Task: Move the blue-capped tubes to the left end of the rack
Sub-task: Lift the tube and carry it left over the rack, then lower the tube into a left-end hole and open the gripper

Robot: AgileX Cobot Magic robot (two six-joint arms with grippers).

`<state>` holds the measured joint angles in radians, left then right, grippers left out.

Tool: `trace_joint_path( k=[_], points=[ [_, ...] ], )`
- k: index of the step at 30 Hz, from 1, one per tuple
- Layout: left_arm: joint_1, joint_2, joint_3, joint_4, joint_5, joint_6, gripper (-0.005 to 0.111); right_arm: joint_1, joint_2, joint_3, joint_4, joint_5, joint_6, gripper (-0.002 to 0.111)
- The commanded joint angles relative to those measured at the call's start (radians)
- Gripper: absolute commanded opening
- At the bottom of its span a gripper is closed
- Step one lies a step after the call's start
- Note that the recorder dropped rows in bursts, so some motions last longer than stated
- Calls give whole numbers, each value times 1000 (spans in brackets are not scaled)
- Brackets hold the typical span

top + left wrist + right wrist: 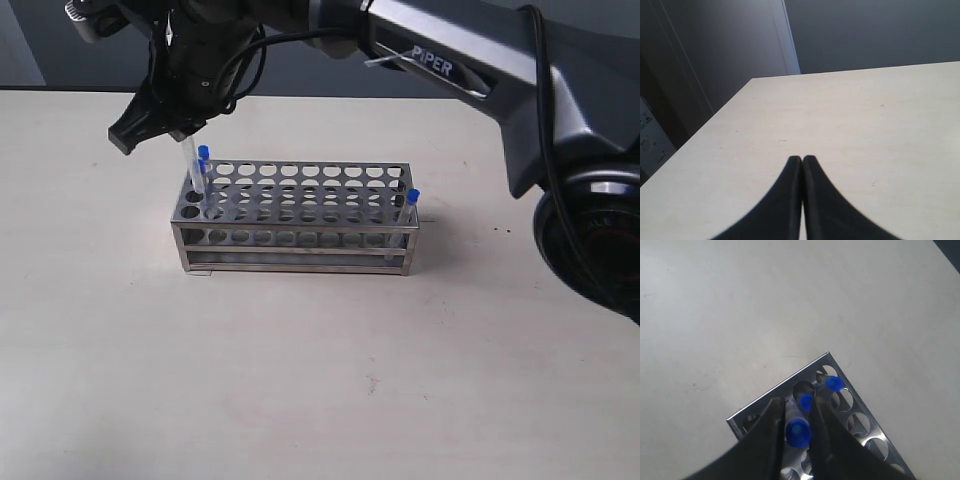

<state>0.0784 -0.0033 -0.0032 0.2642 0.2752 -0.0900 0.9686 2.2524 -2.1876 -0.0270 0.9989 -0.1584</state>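
Observation:
My right gripper needs to let go of the blue-capped tube in the rack's end-row hole [193,196] [779,406], just in front of its standing blue-capped neighbours.
The steel rack [300,240] stands mid-table. My right gripper [183,132] reaches across to the rack's left end and is shut on a blue-capped tube [193,168], which slants down just above the holes at that end. In the right wrist view the held tube's cap [798,434] sits between the fingers of the right gripper [797,398], above the rack's corner [770,396]. Two more blue-capped tubes [806,401] [834,383] stand in holes just beside it. A further blue-capped tube [412,197] stands at the rack's right end. My left gripper [802,159] is shut on nothing, over bare table.
The pale table [300,380] spreads in front of and around the rack. The right arm's dark body [560,110] spans the upper right of the exterior view. In the left wrist view the table's far edge [775,76] meets a dark wall.

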Motion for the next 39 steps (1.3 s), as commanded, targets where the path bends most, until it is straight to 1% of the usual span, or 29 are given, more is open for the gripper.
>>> trace_joint_path(
  k=[1,28,39],
  points=[
    [-3,3,3,1,-13,-6,0,-2,14,-1,4,15,2,-1],
    [-3,3,3,1,-13,-6,0,-2,-24,-2,18,29,2,-1],
    [-3,3,3,1,-13,-6,0,-2,77,0,44,30,4,-1]
  ],
)
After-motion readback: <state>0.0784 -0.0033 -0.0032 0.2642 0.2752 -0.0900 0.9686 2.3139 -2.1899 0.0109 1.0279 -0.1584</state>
